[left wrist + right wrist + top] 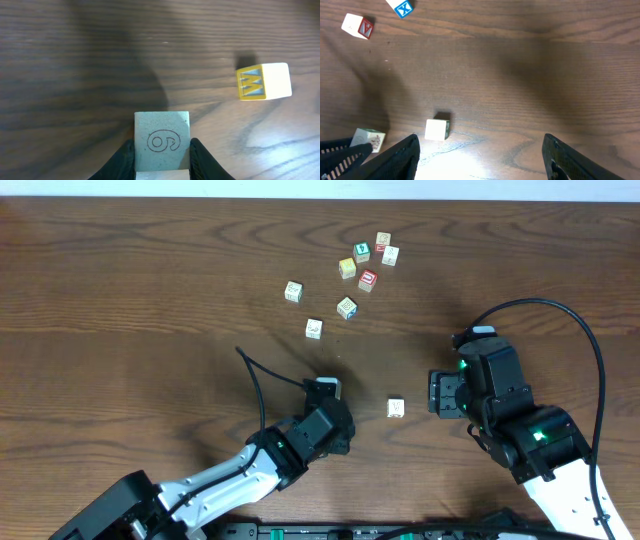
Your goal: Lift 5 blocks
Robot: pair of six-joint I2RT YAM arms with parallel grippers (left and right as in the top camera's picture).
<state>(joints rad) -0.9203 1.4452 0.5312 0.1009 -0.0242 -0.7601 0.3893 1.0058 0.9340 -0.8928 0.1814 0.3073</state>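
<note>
I should let go of the pale block, now held at centre table, on the table (pixel 373 420) (pixel 219 134) with my left gripper, close beside the block with the yellow W side.
My left gripper (pixel 162 146) is shut on a pale block (pixel 162 137) marked with a 6 or 9; the overhead view shows this gripper (pixel 327 392) at centre table. A block with a yellow W face (pixel 263 81) lies to its right, the same block (pixel 396 409) that sits between the two arms. My right gripper (pixel 440 393) stands just right of it, open and holding nothing (pixel 480 139), with that block (pixel 437 129) ahead of its left finger. Several more blocks, one red-faced (pixel 368 280), are clustered at the far centre.
A green-faced cube (pixel 362 252) and a yellow-faced cube (pixel 347 267) sit in the far cluster. Two single cubes (pixel 293 291) (pixel 314 328) lie left of and nearer than it. The left arm's black cable (pixel 262 395) arcs over the table.
</note>
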